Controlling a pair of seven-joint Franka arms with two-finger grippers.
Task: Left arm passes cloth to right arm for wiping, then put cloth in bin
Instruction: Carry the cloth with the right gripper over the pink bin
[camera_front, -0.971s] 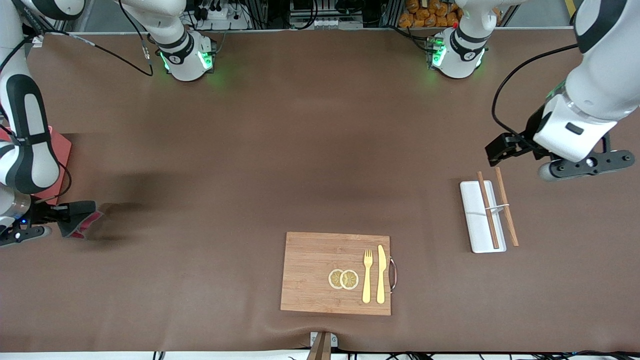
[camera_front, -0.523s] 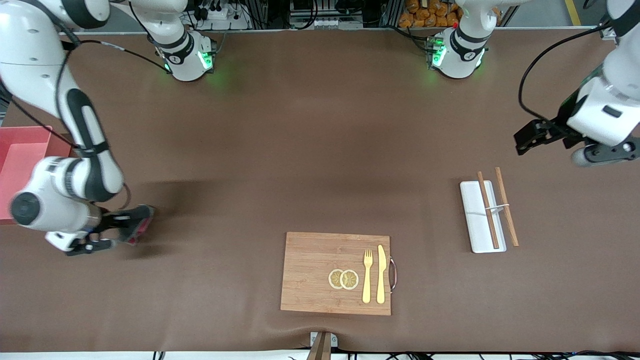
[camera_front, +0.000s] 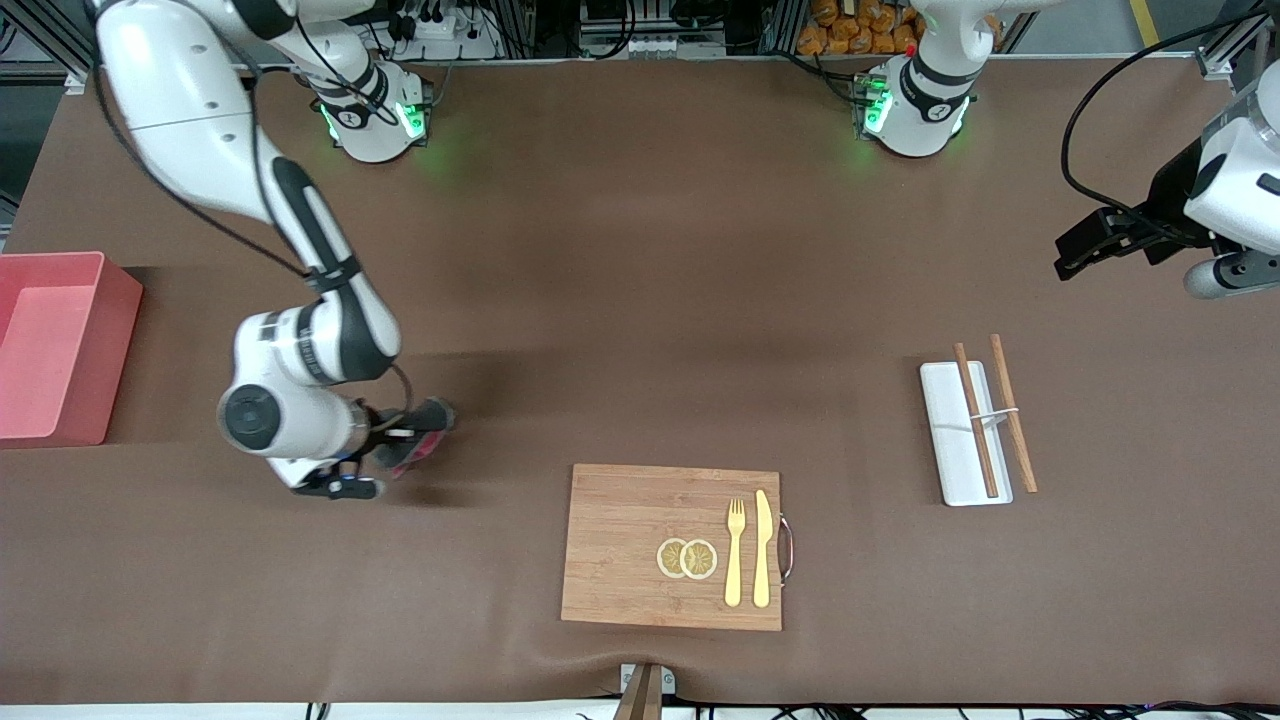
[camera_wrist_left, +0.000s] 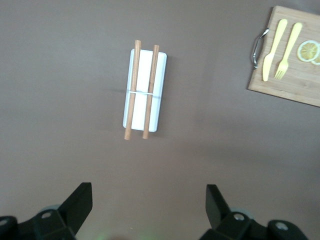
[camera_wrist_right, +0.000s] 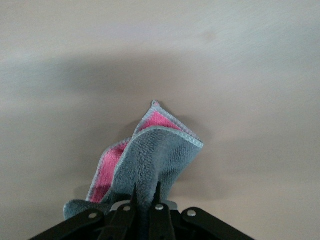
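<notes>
I should let go of the grey cloth with my right gripper inside the pink bin (camera_front: 28, 390), close to the front side of the bin.
The cloth (camera_wrist_right: 150, 155), grey with a pink underside, hangs bunched from my right gripper (camera_wrist_right: 146, 192), which is shut on its grey fold. In the front view the right gripper (camera_front: 420, 432) holds the cloth (camera_front: 412, 452) low over bare tabletop between the pink bin (camera_front: 118, 350) and the wooden board. I cannot tell whether the cloth touches the table. The bin stands at the right arm's end of the table and looks empty. My left gripper (camera_wrist_left: 149, 200) is open with nothing between its fingers. It hangs raised at the left arm's end (camera_front: 1100, 245).
A wooden cutting board (camera_front: 620, 545) near the front edge carries two lemon slices (camera_front: 686, 558), a yellow fork (camera_front: 735, 550) and a knife (camera_front: 762, 548). A white tray (camera_front: 950, 430) with chopsticks (camera_front: 975, 420) lies toward the left arm's end.
The right arm has swung the cloth from beside the bin toward the middle of the table. The left gripper has drawn back and up toward its end of the table.
</notes>
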